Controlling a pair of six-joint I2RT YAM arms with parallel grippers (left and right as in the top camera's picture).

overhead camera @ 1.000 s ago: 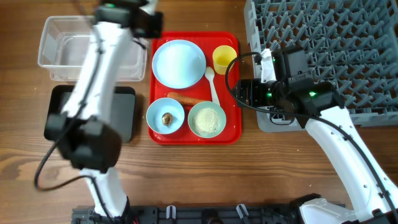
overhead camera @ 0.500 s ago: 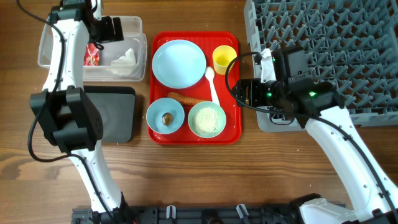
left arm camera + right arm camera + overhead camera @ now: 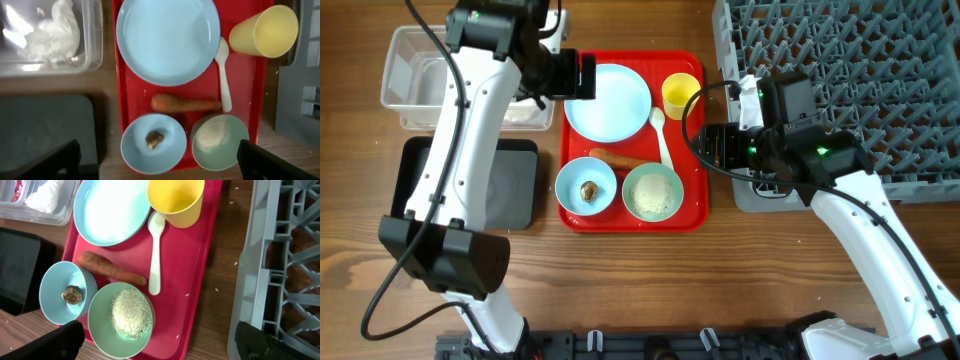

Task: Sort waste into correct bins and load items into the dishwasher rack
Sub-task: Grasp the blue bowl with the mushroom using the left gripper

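Note:
The light blue bowl should be next for my left gripper, which will go to it and close on its rim (image 3: pixel 613 175) (image 3: pixel 182 131) beside the pale green bowl.
On the red tray (image 3: pixel 695 205) lie a light blue plate (image 3: pixel 610 100), a yellow cup (image 3: pixel 680 95), a white spoon (image 3: pixel 661 135), an orange carrot (image 3: pixel 620 160), a light blue bowl (image 3: pixel 586 187) holding a brown lump (image 3: pixel 154 139), and a pale green bowl (image 3: pixel 652 192) of rice (image 3: pixel 131 312). My left gripper (image 3: pixel 575 75) hovers open and empty above the plate's left edge. My right gripper (image 3: pixel 715 148) hangs open and empty at the tray's right edge. In the clear tub (image 3: pixel 415 80) lie a white tissue (image 3: pixel 50 32) and a red wrapper (image 3: pixel 20 189).
The black tray (image 3: pixel 510 185) sits left of the red tray, below the tub. The grey dishwasher rack (image 3: pixel 850 80) fills the right side, its corner just behind my right gripper. A few rice grains dot the wood between tray and rack.
My left arm has swung left to the clear tub and back to above the plate's left edge, and its gripper has opened, leaving the white tissue in the tub. The right arm has not moved.

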